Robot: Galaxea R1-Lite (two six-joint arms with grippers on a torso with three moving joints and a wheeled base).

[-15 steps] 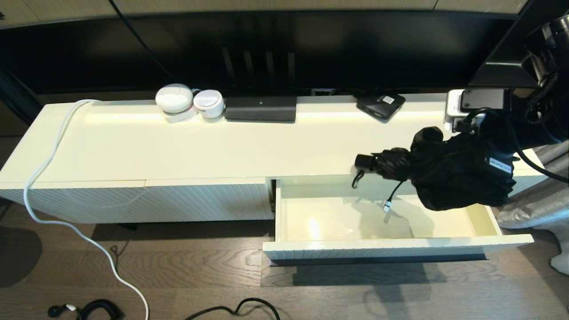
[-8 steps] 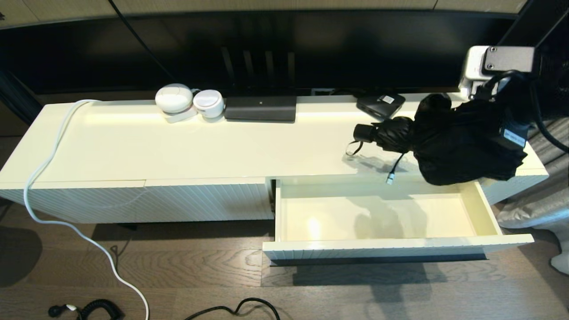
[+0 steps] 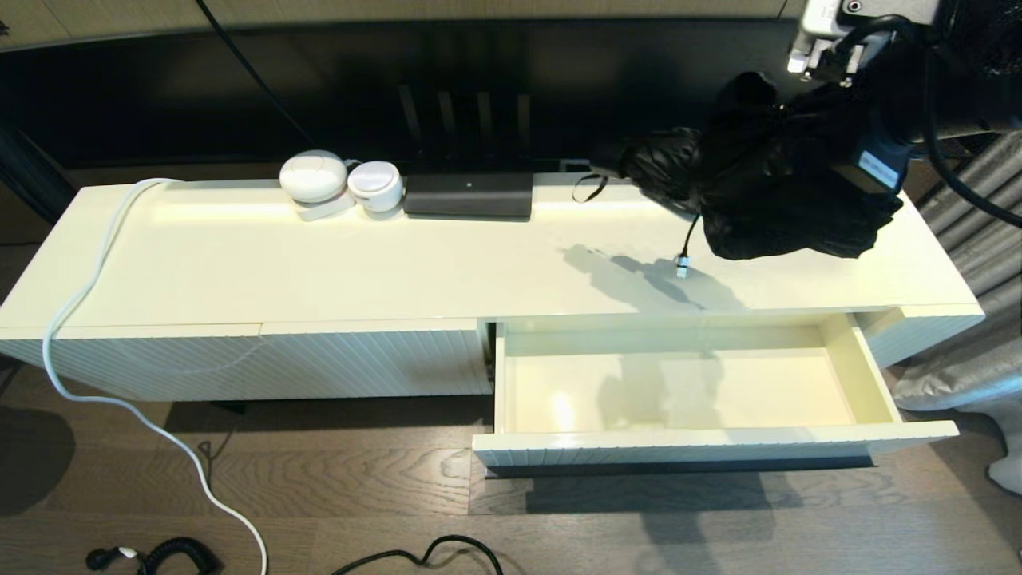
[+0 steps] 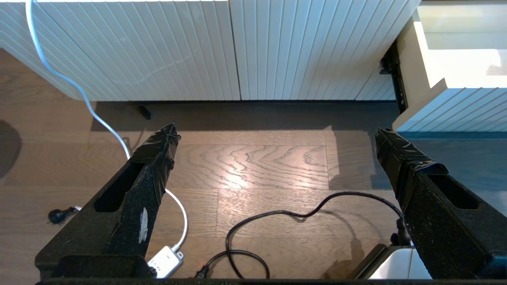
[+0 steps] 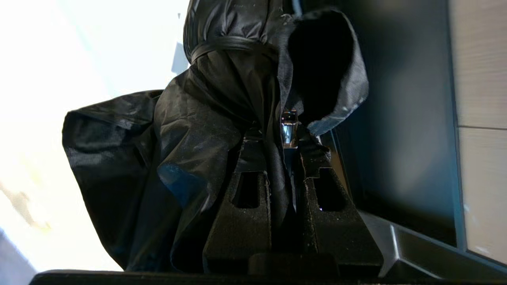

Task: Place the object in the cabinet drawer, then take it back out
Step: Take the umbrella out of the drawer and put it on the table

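Observation:
The robot's right gripper should release the black umbrella, still in the air above the cabinet top, on the cabinet top just behind the open drawer (image 3: 706,249).
The object is a black folded umbrella (image 3: 766,184) with a dangling strap and cord, hanging in the air above the back right of the cabinet top (image 3: 399,263). My right gripper (image 5: 283,146) is shut on the umbrella's fabric (image 5: 198,130); in the head view the umbrella hides its fingers. The cabinet drawer (image 3: 703,438) stands pulled out at the lower right, its cream inside bare. My left gripper (image 4: 275,134) hangs open over the wooden floor in front of the cabinet, with a corner of the drawer (image 4: 455,79) ahead of it.
Two round white devices (image 3: 313,177) (image 3: 375,185) and a black box (image 3: 468,196) line the back of the cabinet top. A white cable (image 3: 72,311) runs off the left end to the floor. A black cable (image 4: 277,221) loops on the floor. Grey fabric (image 3: 958,375) sits at right.
My right gripper has carried the umbrella up and back, from over the open drawer to above the rear of the cabinet top. The drawer has not moved.

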